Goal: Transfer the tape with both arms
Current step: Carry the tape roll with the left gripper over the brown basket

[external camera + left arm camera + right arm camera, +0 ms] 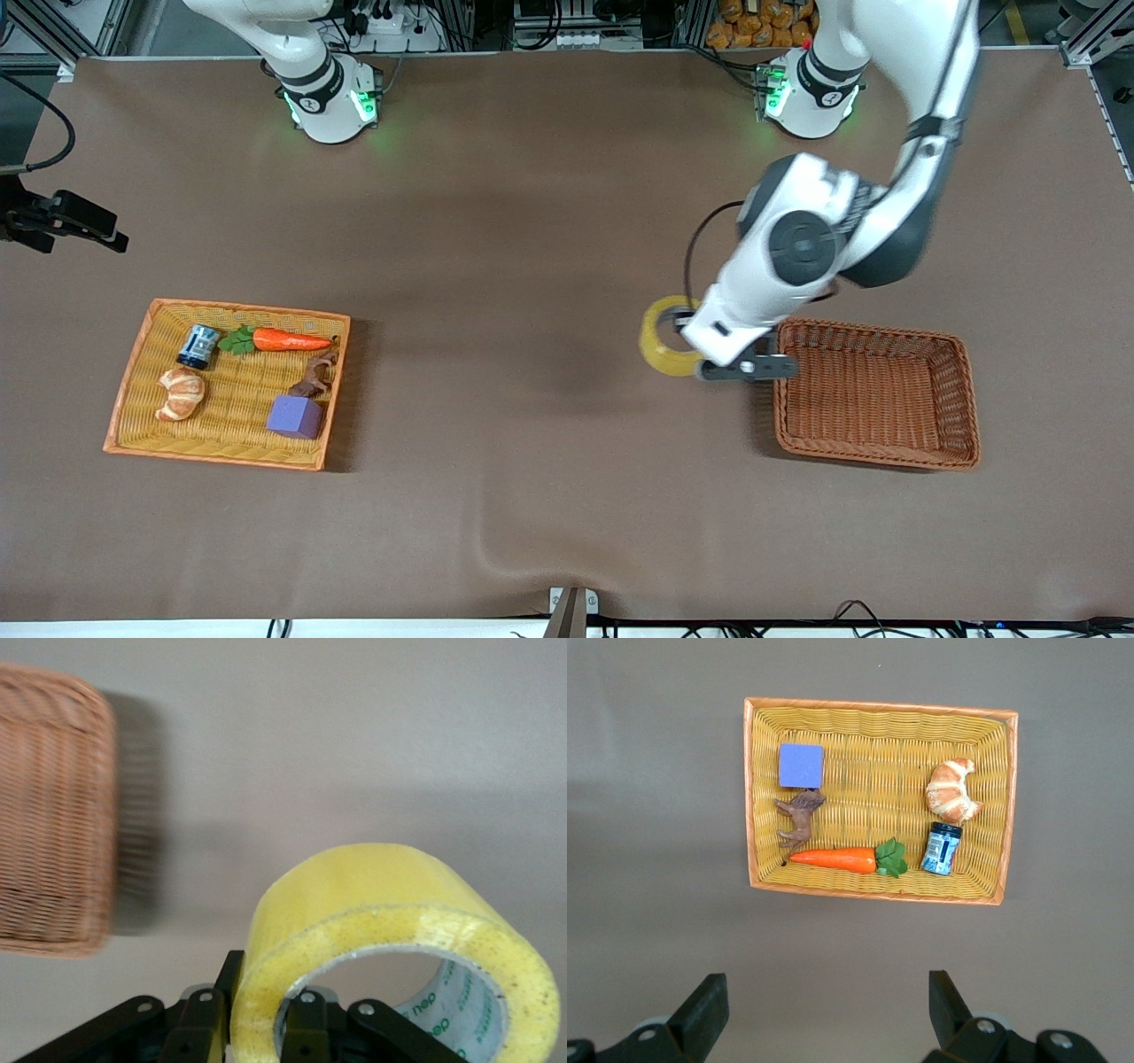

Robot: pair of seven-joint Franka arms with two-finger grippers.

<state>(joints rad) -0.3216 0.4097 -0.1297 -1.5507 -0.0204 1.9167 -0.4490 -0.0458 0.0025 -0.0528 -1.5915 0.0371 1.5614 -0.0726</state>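
Note:
My left gripper releases the tape next near the middle of the brown basket's bottom (853,402), slightly toward the yellow basket.
The tape (663,344), a thick yellowish roll with a grey core, hangs above the bare table beside the brown basket (873,330). My left gripper (687,340) is shut on the roll's wall. In the left wrist view one finger (221,979) presses the outside of the tape (390,904) and the other sits inside the ring. My right gripper (828,1005) is open and holds nothing; it is high above the table and at the left edge of the front view. Its wrist view looks down on the yellow basket (877,707).
The yellow basket (248,310), toward the right arm's end, holds a carrot (291,339), a croissant (182,393), a small jar (198,346), a purple cube (296,416) and a brown toy animal (315,376). The brown basket (53,815) holds nothing.

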